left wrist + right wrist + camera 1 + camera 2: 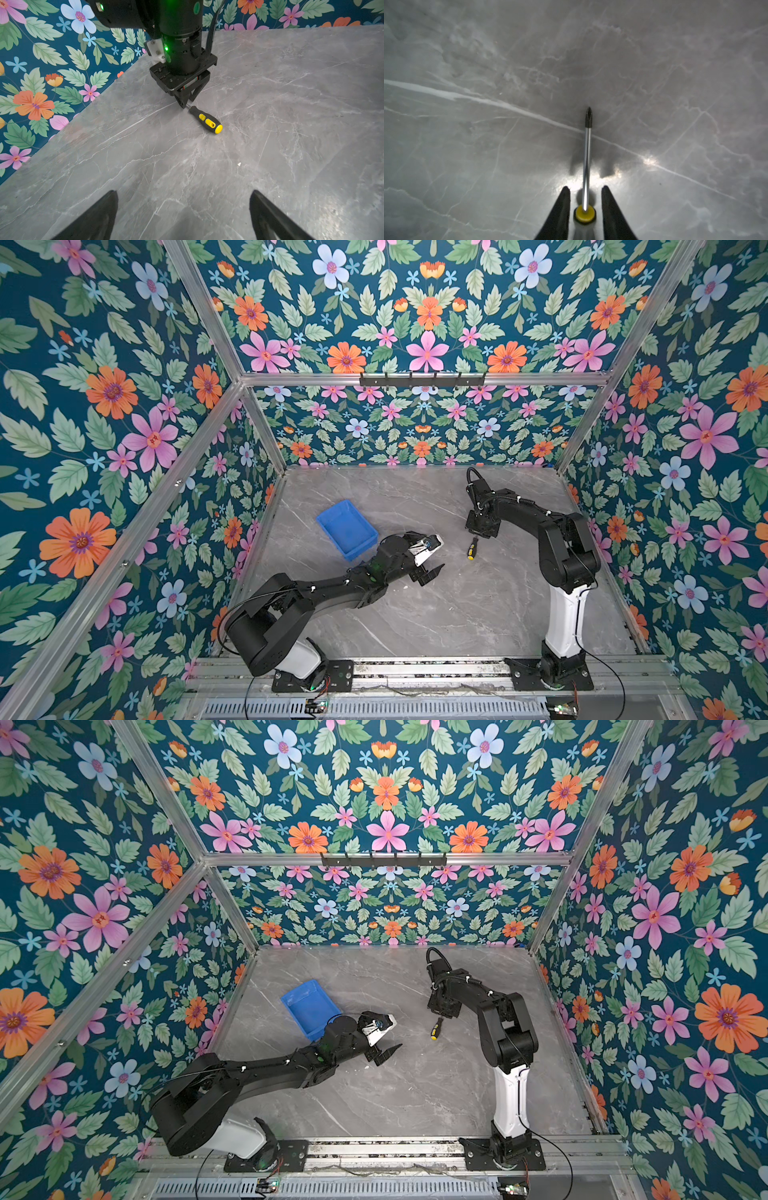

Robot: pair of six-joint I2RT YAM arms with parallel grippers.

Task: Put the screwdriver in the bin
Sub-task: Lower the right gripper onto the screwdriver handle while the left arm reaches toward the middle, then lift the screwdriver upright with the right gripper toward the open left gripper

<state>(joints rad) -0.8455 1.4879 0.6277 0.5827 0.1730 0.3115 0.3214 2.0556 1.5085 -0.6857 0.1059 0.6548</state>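
Observation:
Next, I take over the screwdriver with my left gripper by closing it on the handle's yellow-ended half point(471, 553) point(210, 122), because my right gripper takes the shaft right next to the handle and leaves that half free.
The screwdriver point(472, 548) point(436, 1028) lies flat on the grey marble table, its black-and-yellow handle point(207, 121) pointing toward the front. My right gripper point(478, 536) point(442, 1017) point(185, 104) points straight down over the handle's shaft end. In the right wrist view its fingers stand close on either side of the shaft point(586, 145) and the handle's yellow collar, with thin gaps showing; the gripper point(585, 187) is narrowed but open. The blue bin point(345, 526) point(309, 1009) sits empty at the left. My left gripper point(436, 556) point(392, 1036) point(184, 193) hovers wide open between the bin and the screwdriver, holding nothing.
Floral walls close in the table on the left, back and right. The left arm's forearm point(332, 589) lies low across the front left, just in front of the bin. The aluminium rail point(415, 668) carrying both arm bases runs along the front edge.

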